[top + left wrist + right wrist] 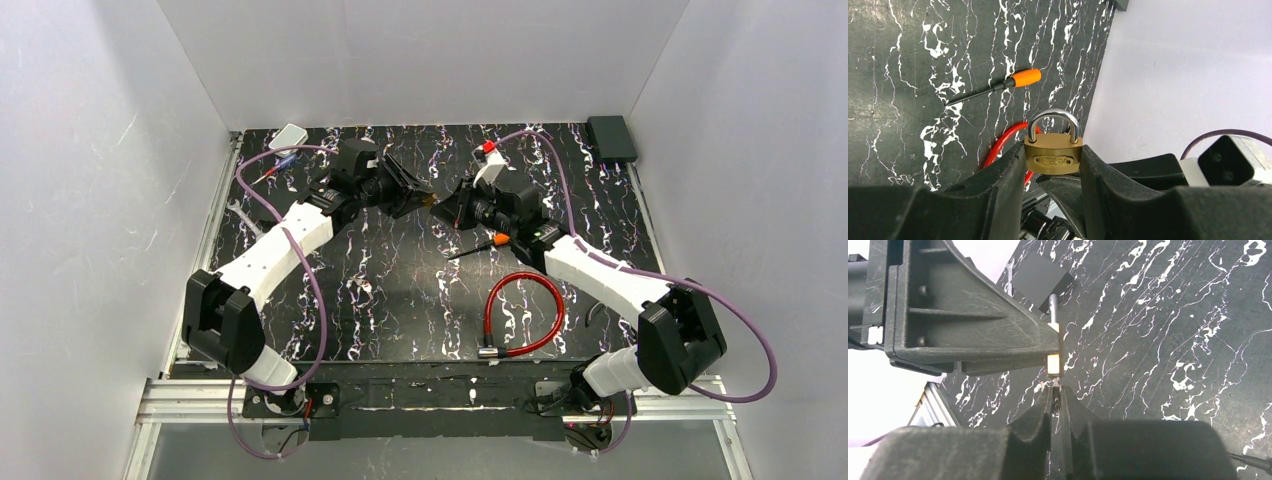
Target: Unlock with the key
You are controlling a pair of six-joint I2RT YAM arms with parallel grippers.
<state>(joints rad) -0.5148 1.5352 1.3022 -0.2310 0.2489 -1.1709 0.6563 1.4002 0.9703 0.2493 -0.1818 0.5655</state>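
The key's silver part shows below the padlock, so the robot's right gripper will open and grip the key close against the padlock's bottom side (1053, 374) before it turns the key.
My left gripper (1053, 150) is shut on a small brass padlock (1053, 154) with its silver shackle pointing away, held above the table centre (430, 203). My right gripper (1055, 392) faces it and is shut on a small dark flat key (1055, 401). The key's metal tip meets the padlock's underside (1053, 362). In the top view the two grippers meet tip to tip, right one (447, 208). A slim tool with an orange head and long black tail (495, 241) lies on the table under the right arm, held by neither gripper; it also shows in the left wrist view (1020, 79).
A red cable loop (525, 315) lies near the front right. A black box (611, 138) sits at the back right corner and a white object (290, 133) at the back left. A silver wrench (1009, 272) lies by the left rail.
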